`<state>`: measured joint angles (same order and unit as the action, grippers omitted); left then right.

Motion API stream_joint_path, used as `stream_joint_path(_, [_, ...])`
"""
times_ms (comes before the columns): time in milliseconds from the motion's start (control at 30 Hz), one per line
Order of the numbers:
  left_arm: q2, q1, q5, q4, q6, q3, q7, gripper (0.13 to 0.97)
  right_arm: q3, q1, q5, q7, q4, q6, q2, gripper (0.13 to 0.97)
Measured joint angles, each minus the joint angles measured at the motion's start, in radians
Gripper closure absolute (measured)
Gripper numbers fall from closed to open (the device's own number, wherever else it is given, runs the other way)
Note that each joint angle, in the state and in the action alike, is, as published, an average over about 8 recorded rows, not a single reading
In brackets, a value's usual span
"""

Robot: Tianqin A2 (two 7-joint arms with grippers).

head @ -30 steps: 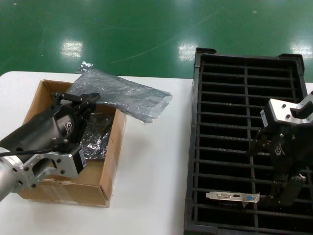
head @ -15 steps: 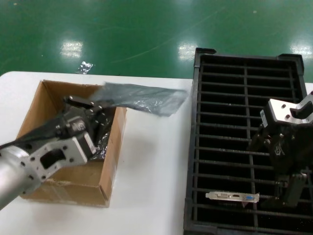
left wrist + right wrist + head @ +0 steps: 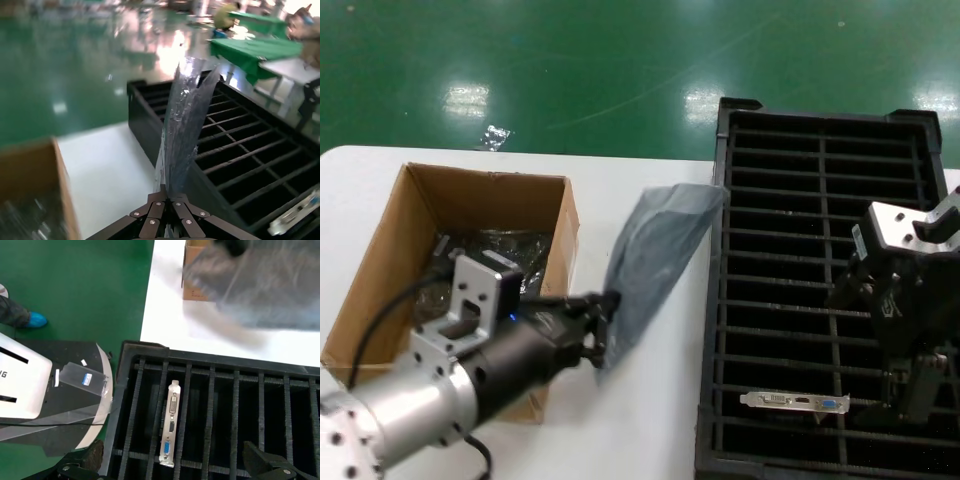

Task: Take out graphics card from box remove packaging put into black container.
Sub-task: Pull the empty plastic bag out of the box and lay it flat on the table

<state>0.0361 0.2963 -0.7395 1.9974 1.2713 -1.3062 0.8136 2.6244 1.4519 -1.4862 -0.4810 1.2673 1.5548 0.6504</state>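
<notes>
My left gripper will set the crinkly grey packaging on the bare white table [image 3: 642,342] between the box and the black container.
My left gripper [image 3: 605,328] is shut on one end of the crinkly grey packaging [image 3: 658,250] and holds it up over the white table, between the box [image 3: 390,260] and the black container [image 3: 820,200]. In the left wrist view the jaws [image 3: 167,194] are closed on the packaging [image 3: 186,110]. The graphics card [image 3: 796,402] stands in a near slot of the container, silver bracket and blue port showing. My right gripper [image 3: 912,395] is open just above the card's far end. The right wrist view shows the bracket [image 3: 170,422] between its spread fingers [image 3: 94,456].
More crinkly dark bags [image 3: 505,250] lie inside the box. The table [image 3: 640,410] shows bare between box and container. The container's other slots [image 3: 820,280] hold nothing. Green floor lies beyond the table's far edge. The robot's white base [image 3: 30,385] stands by the container's near corner.
My left gripper has swung off the box toward the front and right, carrying the packaging from over the box's far corner toward the container. The right arm and card have not moved.
</notes>
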Motion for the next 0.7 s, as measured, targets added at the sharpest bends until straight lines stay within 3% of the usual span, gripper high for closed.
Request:
stream_joint_path(133, [-0.022,-0.023,0.034,-0.049,-0.029,-0.026,0.124,0.958,0.000,0.000,0.000,0.000,0.000,0.000,0.000,0.129])
stream_joint_path(300, [-0.031,-0.029,0.065,-0.136,-0.093,-0.065,0.190,0.955,0.001,0.000,0.000,0.000,0.000,0.000,0.000,0.129])
stream_joint_path(533, [-0.029,0.032,0.082,-0.294,-0.183,-0.103,0.181,0.936,0.001,0.000,-0.001,0.000,0.000,0.000,0.000,0.129])
stream_joint_path(700, [-0.013,0.085,0.079,-0.369,-0.218,-0.118,0.146,0.896,0.001,0.001,-0.001,0.000,0.000,-0.001,0.000,0.129])
